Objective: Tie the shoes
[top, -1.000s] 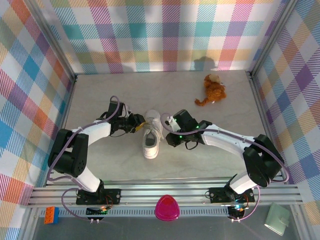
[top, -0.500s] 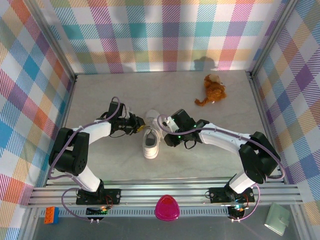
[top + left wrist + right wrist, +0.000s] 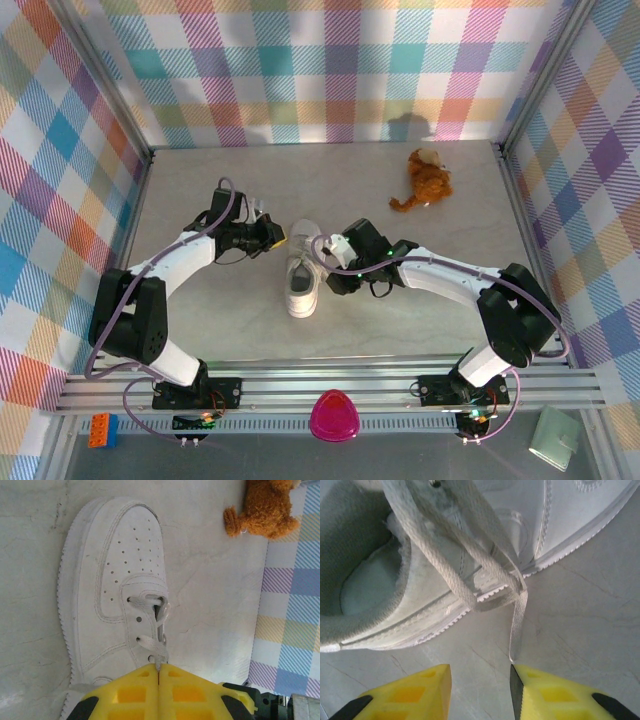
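The lace loop hangs slack down the side of the shoe, so the robot's right gripper should grab it close to the knot (image 3: 401,504) and pull away from the left gripper.
The white sneaker (image 3: 303,272) lies on the table between both arms, heel toward the arm bases. In the left wrist view the sneaker (image 3: 115,575) lies lengthwise, and my left gripper (image 3: 159,669) is shut on a lace (image 3: 156,652) coming from the lower eyelets. That gripper (image 3: 276,238) sits just left of the shoe's toe end. My right gripper (image 3: 335,262) is at the shoe's right side. Its yellow fingers (image 3: 550,690) stand open over bare table beside the sole (image 3: 485,597). A loose lace (image 3: 517,622) hangs with its tip by the right finger, not held.
A brown-and-white plush toy (image 3: 426,180) lies at the back right, also seen as a brown toy (image 3: 262,507) in the left wrist view. Plaid walls (image 3: 330,70) close in three sides. A pink object (image 3: 333,417) sits on the front rail.
My left gripper has shut on the lace and risen a little. The right gripper has edged left, closer to the shoe's side.
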You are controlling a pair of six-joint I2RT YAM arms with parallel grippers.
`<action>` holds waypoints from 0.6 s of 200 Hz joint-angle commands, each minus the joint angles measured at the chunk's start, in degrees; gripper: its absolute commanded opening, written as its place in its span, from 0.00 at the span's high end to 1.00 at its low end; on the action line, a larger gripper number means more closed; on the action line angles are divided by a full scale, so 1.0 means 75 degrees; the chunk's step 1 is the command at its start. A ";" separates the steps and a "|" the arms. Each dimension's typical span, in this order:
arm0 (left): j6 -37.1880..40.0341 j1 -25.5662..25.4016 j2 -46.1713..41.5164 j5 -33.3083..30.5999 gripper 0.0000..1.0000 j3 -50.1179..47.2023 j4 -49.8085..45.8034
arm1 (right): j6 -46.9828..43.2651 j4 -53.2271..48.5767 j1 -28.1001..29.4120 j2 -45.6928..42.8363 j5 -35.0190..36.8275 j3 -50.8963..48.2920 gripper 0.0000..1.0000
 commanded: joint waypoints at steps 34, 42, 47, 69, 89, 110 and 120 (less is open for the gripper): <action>0.0505 0.0091 -0.0565 -0.0487 1.00 0.0112 -0.0609 | 0.0109 0.0865 0.0067 -0.0166 -0.0596 0.0119 0.63; 0.0569 0.0091 -0.0592 -0.0548 1.00 0.0186 -0.0881 | 0.0045 0.0842 0.0068 -0.0115 -0.0707 0.0224 0.62; 0.0605 0.0091 -0.0587 -0.0571 1.00 0.0233 -0.0972 | 0.0013 0.0833 0.0068 -0.0078 -0.0757 0.0283 0.62; 0.0638 0.0091 -0.0534 -0.0603 1.00 0.0323 -0.1035 | -0.0137 0.0619 0.0079 0.0158 -0.0816 0.0543 0.63; 0.0593 0.0090 -0.0449 -0.0645 1.00 0.0336 -0.1008 | 0.0286 0.0372 0.0068 0.0269 -0.0393 0.0586 0.70; 0.0549 0.0088 -0.0340 -0.0660 1.00 0.0330 -0.0984 | 0.1626 0.0270 -0.0059 0.0218 -0.0052 0.0328 0.81; 0.0545 0.0094 -0.0306 -0.0692 1.00 0.0310 -0.0985 | 0.2217 0.0357 -0.0108 0.0166 -0.0189 0.0091 0.81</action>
